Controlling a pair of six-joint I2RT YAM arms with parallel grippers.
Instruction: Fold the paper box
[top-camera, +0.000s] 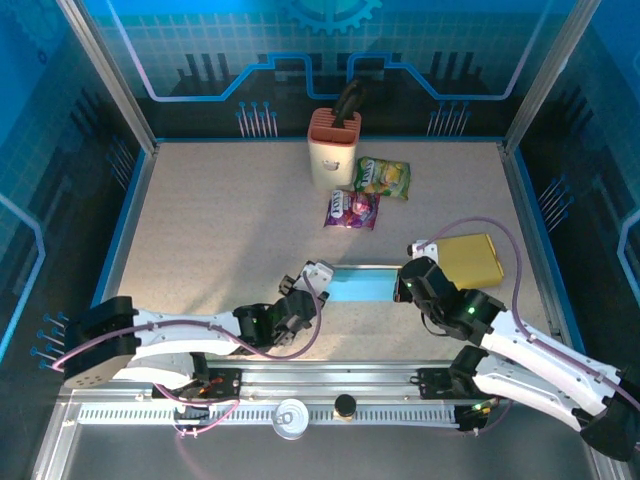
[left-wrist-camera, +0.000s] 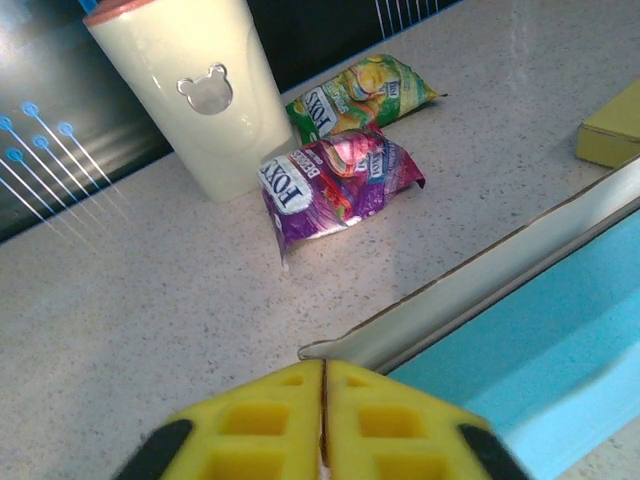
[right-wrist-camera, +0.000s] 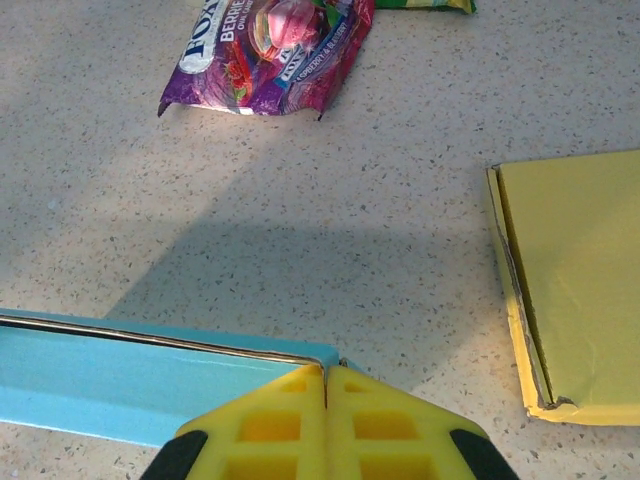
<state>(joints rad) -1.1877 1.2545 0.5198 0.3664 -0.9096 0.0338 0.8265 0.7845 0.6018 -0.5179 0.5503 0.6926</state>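
The robot's left gripper comes in low and pinches only the tip of the box's raised side, so it should open, rise and take the box's corner (top-camera: 335, 268) from above.
The paper box (top-camera: 358, 285) is a light-blue box standing upright on its long edge near the table's front, between my two arms. My left gripper (top-camera: 318, 272) is at its left end. In the left wrist view the yellow fingers (left-wrist-camera: 260, 420) press together at the tip (left-wrist-camera: 324, 365), where the pale end of the box's raised wall (left-wrist-camera: 480, 275) meets them. My right gripper (top-camera: 405, 283) is at the box's right end. In the right wrist view it (right-wrist-camera: 326, 370) is shut on the upright corner of the blue wall (right-wrist-camera: 120, 385).
A flat yellow box (top-camera: 470, 260) lies just right of the paper box. Farther back are a purple snack packet (top-camera: 352, 209), a green one (top-camera: 383, 177) and a cream holder (top-camera: 333, 150). A can (top-camera: 291, 417) and a black cap (top-camera: 345, 405) sit on the front rail.
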